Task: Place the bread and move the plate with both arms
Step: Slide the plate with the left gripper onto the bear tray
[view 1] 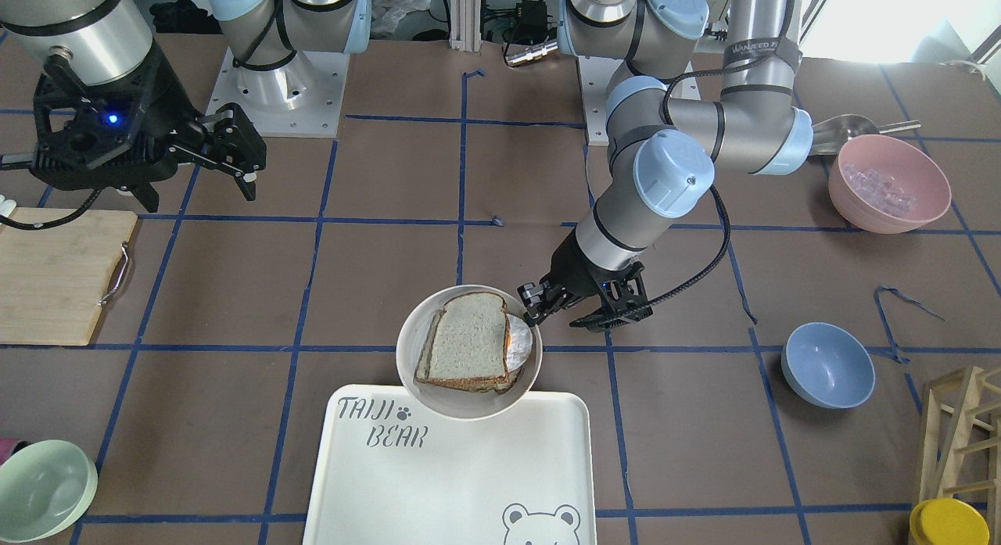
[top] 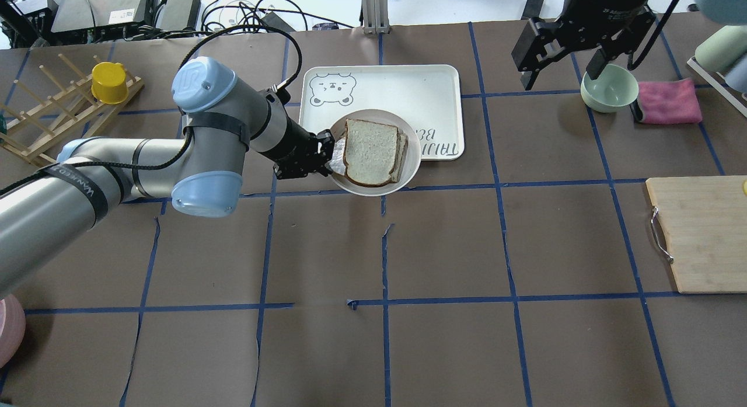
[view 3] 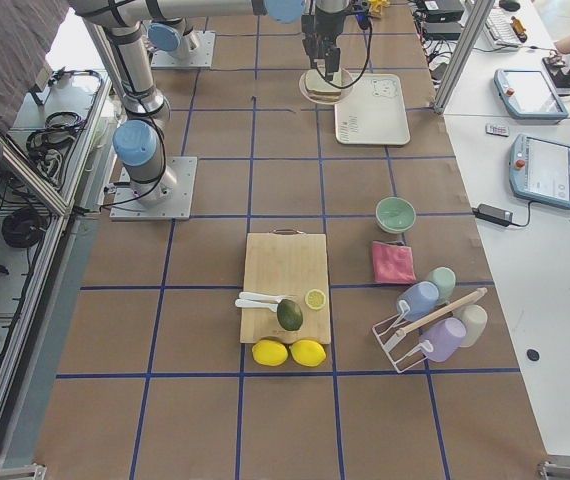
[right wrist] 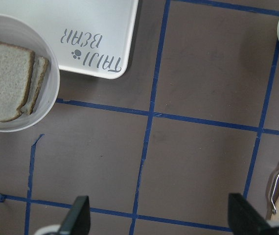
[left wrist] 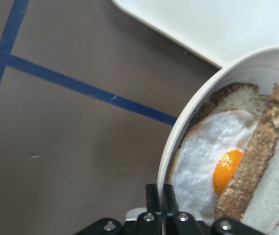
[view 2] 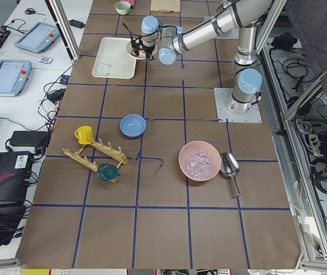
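The cream plate, now partly over the tray's near edge, will leave my left gripper on the tray [view 1: 457, 485] between lettering and bear face.
The round cream plate [top: 412, 162] is held up over the near edge of the "TAIJI BEAR" tray [top: 408, 83]. It holds a stack: the bread [top: 367, 153] on top, a fried egg [left wrist: 203, 156] under it and a second slice below. My left gripper [top: 327, 159] is shut on the plate's rim [left wrist: 178, 142] on the egg side, as the left wrist view shows. My right gripper [top: 557, 77] is open and empty, held high over the far right of the table, well away from the plate [right wrist: 51, 90].
A green bowl [top: 608, 89] and a pink cloth [top: 668, 101] sit under the right arm. A wooden cutting board [top: 700, 232] lies at the right edge. A blue bowl [view 1: 827, 365], a pink bowl [view 1: 887, 181] and a rack with a yellow cup [top: 108, 83] stand on the left side.
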Tool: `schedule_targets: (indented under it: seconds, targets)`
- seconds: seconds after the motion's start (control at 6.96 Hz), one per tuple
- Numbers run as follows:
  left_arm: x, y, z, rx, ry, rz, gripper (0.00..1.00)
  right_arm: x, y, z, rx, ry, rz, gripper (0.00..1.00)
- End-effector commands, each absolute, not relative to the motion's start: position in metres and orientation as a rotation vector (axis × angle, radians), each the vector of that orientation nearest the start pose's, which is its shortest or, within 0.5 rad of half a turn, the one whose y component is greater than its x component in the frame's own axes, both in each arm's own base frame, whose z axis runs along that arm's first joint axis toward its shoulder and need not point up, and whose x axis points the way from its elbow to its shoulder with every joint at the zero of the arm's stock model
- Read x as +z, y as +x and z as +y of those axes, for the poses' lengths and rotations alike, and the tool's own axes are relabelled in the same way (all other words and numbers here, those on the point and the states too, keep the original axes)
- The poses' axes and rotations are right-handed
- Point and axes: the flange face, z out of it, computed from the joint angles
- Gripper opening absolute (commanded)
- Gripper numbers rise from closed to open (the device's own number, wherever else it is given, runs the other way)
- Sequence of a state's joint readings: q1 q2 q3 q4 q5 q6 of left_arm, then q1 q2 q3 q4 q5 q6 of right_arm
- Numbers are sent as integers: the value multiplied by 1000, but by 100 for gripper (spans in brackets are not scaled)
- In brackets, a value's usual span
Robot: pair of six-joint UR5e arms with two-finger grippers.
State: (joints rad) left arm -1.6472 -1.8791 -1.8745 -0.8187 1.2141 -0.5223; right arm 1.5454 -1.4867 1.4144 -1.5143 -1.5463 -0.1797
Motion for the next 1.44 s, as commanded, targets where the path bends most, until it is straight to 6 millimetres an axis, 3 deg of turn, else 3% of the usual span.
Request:
schedule_targets:
  seconds: [0.0, 0.14, 0.43, 1.15, 1.29]
  targets:
    - [251, -215, -622, -52, -810, 3439, 0, 515, 122, -530, -25, -242, 3109, 100]
    - [228, -218, -650, -29, -831, 3431, 0, 515, 122, -530, -26, -241, 3108, 100]
    - [209, -220, -671, -17, -838, 3427, 0, 513, 122, -530, -18, -241, 3109, 100]
    - [203, -224, -697, -44, -852, 3427, 0, 513, 123, -529, -18, -241, 3107, 100]
    - [205, -224, -695, -21, -827, 3422, 76, 513, 123, -529, -21, -241, 3107, 100]
